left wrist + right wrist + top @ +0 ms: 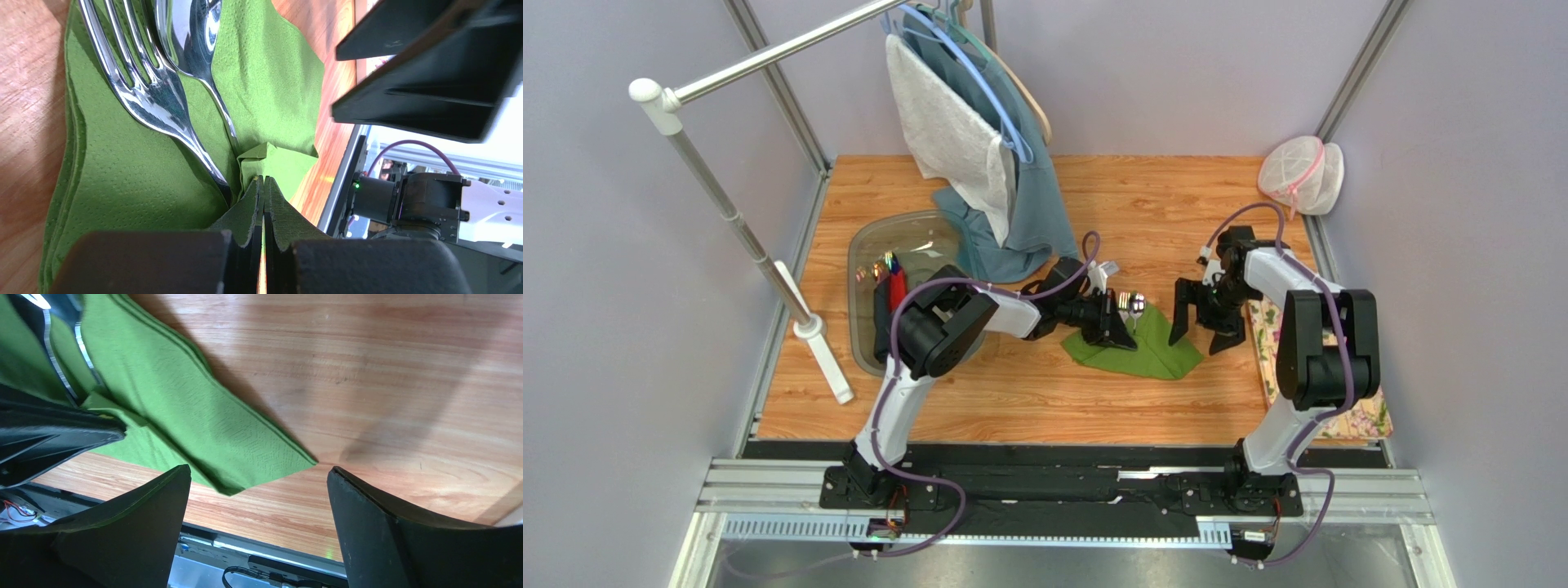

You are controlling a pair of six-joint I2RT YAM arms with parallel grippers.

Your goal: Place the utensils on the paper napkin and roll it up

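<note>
The napkin's free corner is flat beside the utensil handles, so my right gripper needs to pinch its edge [240,489] and fold it over the handles before rolling.
The green paper napkin [1146,349] lies flat, partly folded, on the wood table, also seen in the left wrist view [123,177] and the right wrist view [184,416]. A metal fork [147,92] and spoon [196,37] lie on it, their far ends at its upper edge [1125,300]. My left gripper [1120,328] is shut [264,179], pinching a folded-up edge of the napkin beside the utensil handles. My right gripper [1205,321] is open and empty [258,471], hovering just above the wood at the napkin's right corner.
A clear plastic tub [870,245] with small items stands at the left. A teal garment [1032,196] hangs from a rack at the back. A mesh bag [1302,174] sits back right. A flowered mat [1369,417] lies along the right edge.
</note>
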